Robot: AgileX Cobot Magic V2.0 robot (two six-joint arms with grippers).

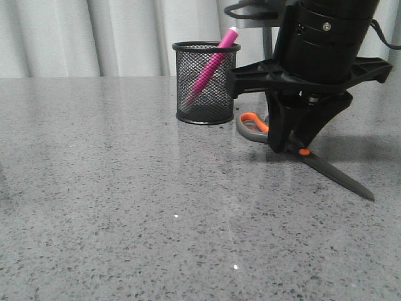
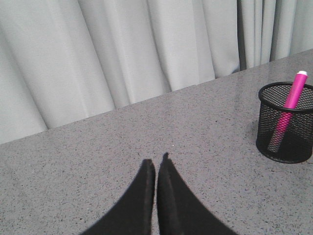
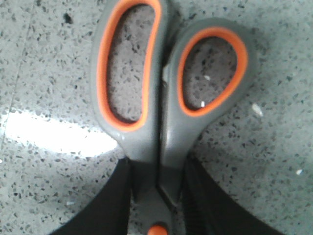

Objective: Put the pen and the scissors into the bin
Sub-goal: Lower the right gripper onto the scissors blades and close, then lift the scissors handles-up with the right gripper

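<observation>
Next, my right gripper releases the scissors, blades down, inside the black mesh bin (image 1: 203, 63) next to the pink pen.
The black mesh bin (image 1: 188, 94) stands at the back middle of the table. The pink pen (image 1: 213, 63) leans inside it, cap end sticking out above the rim. The scissors (image 1: 338, 175) lie to the right of the bin, handles toward it and blades pointing to the front right. My right gripper (image 1: 289, 147) comes down on them and is shut on their neck just behind the orange pivot. In the right wrist view, both fingers (image 3: 120, 196) press the scissors (image 3: 161, 122) from either side. My left gripper (image 2: 156, 164) is shut and empty, over bare table, well apart from the bin (image 2: 266, 93) and pen (image 2: 293, 95).
A pale curtain (image 1: 94, 31) hangs behind the table's far edge. My right arm's wide black body (image 1: 326, 37) hangs just right of the bin, close to its rim. Grey speckled tabletop (image 1: 125, 219) stretches across the front and left.
</observation>
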